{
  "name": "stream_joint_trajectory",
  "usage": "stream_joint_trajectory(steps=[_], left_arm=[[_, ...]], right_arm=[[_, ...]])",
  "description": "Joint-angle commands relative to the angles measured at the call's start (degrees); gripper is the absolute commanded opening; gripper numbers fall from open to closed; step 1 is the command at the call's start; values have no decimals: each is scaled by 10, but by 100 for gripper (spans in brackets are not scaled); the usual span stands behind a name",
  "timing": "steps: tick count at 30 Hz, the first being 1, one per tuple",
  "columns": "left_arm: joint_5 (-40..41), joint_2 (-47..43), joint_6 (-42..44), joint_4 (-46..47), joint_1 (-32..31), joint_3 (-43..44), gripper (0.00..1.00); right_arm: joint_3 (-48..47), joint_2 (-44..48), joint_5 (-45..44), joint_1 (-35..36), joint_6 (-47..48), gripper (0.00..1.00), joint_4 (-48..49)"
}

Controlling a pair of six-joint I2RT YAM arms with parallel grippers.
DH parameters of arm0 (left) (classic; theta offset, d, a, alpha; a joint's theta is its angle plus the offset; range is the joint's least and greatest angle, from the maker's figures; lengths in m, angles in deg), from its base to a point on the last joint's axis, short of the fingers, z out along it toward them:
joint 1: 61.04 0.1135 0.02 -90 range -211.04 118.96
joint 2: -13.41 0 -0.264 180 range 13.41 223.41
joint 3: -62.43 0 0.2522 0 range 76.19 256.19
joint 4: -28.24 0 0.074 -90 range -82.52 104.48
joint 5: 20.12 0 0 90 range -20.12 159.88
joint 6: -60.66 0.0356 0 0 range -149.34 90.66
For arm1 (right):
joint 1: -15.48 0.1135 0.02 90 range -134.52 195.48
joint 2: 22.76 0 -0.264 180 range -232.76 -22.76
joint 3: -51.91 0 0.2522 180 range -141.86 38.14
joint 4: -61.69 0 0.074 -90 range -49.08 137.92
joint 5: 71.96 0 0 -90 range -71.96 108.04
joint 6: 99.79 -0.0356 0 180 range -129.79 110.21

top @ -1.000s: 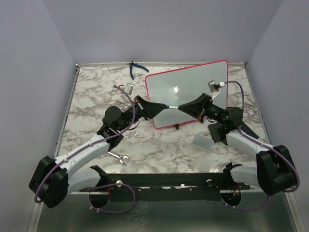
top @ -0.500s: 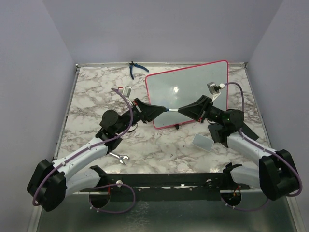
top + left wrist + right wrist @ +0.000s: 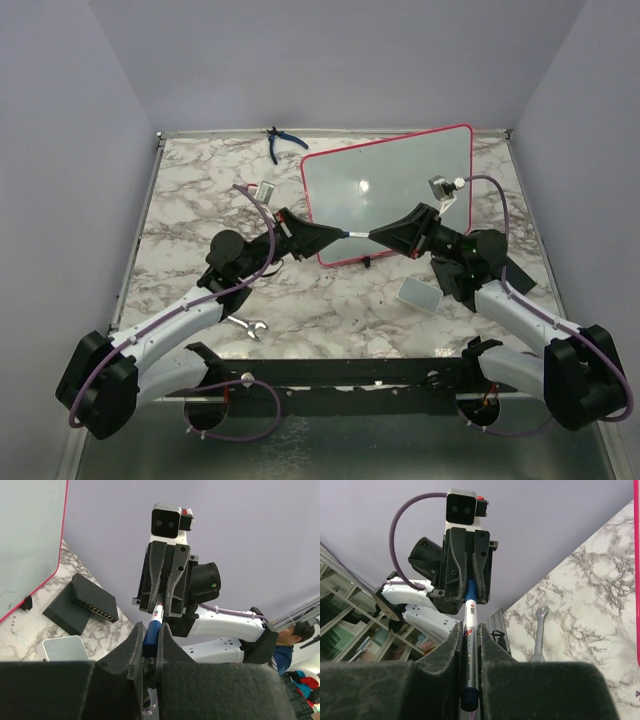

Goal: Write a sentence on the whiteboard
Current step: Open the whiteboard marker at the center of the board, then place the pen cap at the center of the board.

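I need to let the blue cap go from my left gripper on the marble table (image 3: 302, 300) between the wrench and the grey pad, closer to the wrench.
The whiteboard (image 3: 390, 185) stands tilted at the back centre, white with a red-pink frame; it also shows in the left wrist view (image 3: 25, 535). No sentence shows on it. A marker (image 3: 355, 233) hangs level in front of the board's lower edge, held at both ends. My left gripper (image 3: 336, 233) is shut on its blue cap (image 3: 151, 636). My right gripper (image 3: 376, 235) is shut on its white-and-silver barrel (image 3: 470, 630). The two grippers face each other tip to tip.
A small grey pad (image 3: 418, 293) lies on the marble table right of centre. A wrench (image 3: 247, 325) lies near the front left. Blue pliers (image 3: 280, 143) lie at the back edge. A black network switch (image 3: 82, 605) sits by the right arm.
Both grippers, with the marker between them, have moved a little toward the near edge. Both still hold the marker.
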Motion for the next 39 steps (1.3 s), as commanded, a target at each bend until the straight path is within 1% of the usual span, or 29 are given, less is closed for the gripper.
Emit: stream_joint_trajectory(steps=[1, 8, 12, 14, 16, 18, 21, 23, 25, 28, 32, 35, 39], left_arm=[[34, -37, -7, 74, 46, -18, 0], [33, -38, -22, 98, 64, -30, 0], [14, -40, -28, 100, 77, -33, 0], [-2, -47, -25, 91, 90, -35, 0], [-19, -63, -12, 58, 108, -37, 0], [-28, -85, 19, -6, 129, -35, 0], [-20, -124, 109, -169, 148, -9, 0], [22, -143, 192, -300, 149, 25, 0], [75, -150, 249, -411, 149, 52, 0], [145, -149, 284, -509, 148, 62, 0], [209, -132, 271, -557, 131, 40, 0], [285, -120, 259, -576, 94, 22, 0], [364, -90, 242, -583, 36, 8, 0]], right_arm=[[21, 17, -38, -24, 3, 0, 6], [30, 26, -43, -31, 3, 1, 1], [27, 44, -41, -34, 28, 1, -55], [26, 68, -42, -39, 54, 1, -101], [20, 98, -45, -45, 83, 0, -164], [11, 132, -56, -50, 111, 0, -223], [-5, 178, -76, -52, 154, 0, -302], [-12, 200, -90, -52, 177, 1, -339], [-19, 212, -102, -52, 198, 0, -369], [-36, 224, -113, -52, 235, 1, -409], [-68, 234, -130, -52, 298, 1, -472], [-75, 248, -145, -52, 328, 1, -495], [-76, 253, -152, -52, 344, 1, -507]])
